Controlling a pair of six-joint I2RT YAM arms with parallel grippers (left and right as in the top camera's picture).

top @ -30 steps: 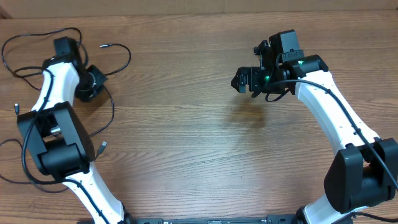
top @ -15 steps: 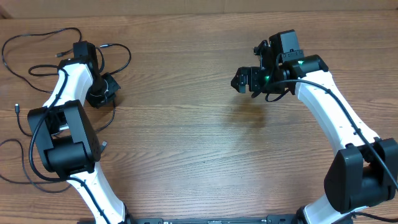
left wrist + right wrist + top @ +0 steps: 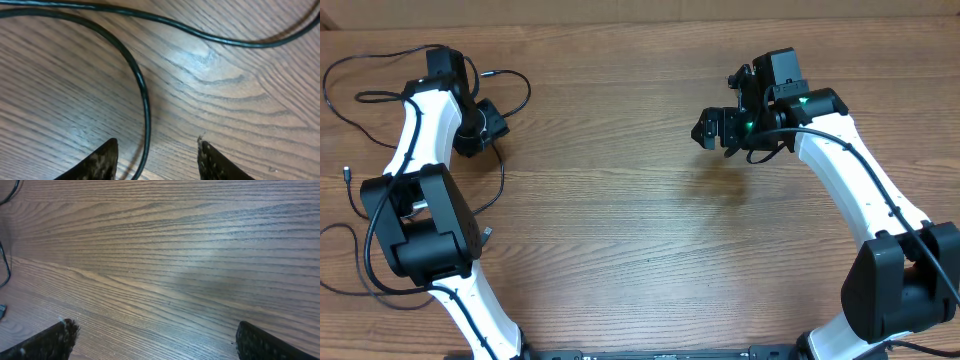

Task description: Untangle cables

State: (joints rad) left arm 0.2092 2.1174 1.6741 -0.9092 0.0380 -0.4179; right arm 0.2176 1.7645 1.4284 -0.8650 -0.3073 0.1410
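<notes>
Next, I grip the curved side [image 3: 502, 180] below with my left gripper and pull the near cable's bend frontward, farther from the far cable that lies beside it.
Thin black cables [image 3: 503, 170] lie in loose loops at the table's left end, around my left arm. One metal-tipped plug [image 3: 486, 73] lies at the back, another [image 3: 485, 235] near the arm's base, and a third [image 3: 345, 172] at the far left. My left gripper [image 3: 482, 126] is open and low over the wood. In the left wrist view a cable [image 3: 144, 107] runs down between its fingers [image 3: 157, 161], and a second cable [image 3: 225, 40] crosses above. My right gripper [image 3: 712, 130] is open and empty over bare wood [image 3: 160, 340], far from the cables.
The wooden table [image 3: 650, 230] stretches between the two arms. A cable bend [image 3: 5, 265] and a plug tip [image 3: 2, 311] show at the left edge of the right wrist view. Thicker black wiring runs along both white arms.
My left gripper swung to the right, then back toward the far edge, staying among the cable loops. The right arm has not moved.
</notes>
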